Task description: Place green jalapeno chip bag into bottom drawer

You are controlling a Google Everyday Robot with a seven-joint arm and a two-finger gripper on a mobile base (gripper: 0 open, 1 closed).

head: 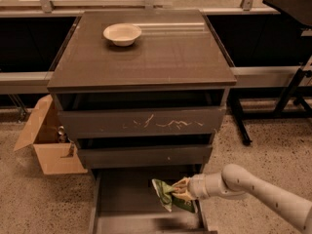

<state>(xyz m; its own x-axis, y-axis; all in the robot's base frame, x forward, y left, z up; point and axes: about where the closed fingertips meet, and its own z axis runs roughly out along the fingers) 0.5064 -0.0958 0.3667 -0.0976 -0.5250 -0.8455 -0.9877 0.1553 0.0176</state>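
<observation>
The green jalapeno chip bag, still hanging too high above the drawer's bottom, will be let go by my gripper, which I need to lower first and then open near the middle of the open bottom drawer's grey bottom (165, 200).
The green jalapeno chip bag (166, 196) is held crumpled just over the right half of the open bottom drawer (124, 196), a dark tray with a smooth grey floor pulled out at the foot of the cabinet. My gripper (180, 191) reaches in from the right on a white arm and is shut on the bag's right end. The bag hangs just above the drawer's floor; it does not touch the floor yet.
The dark cabinet's top (161, 52) holds a white bowl (122, 33). Above the open drawer are a scratched drawer front (146, 123) and a plain one (146, 155). An open cardboard box (46, 143) stands at the left. Black table legs (287, 96) stand at the right.
</observation>
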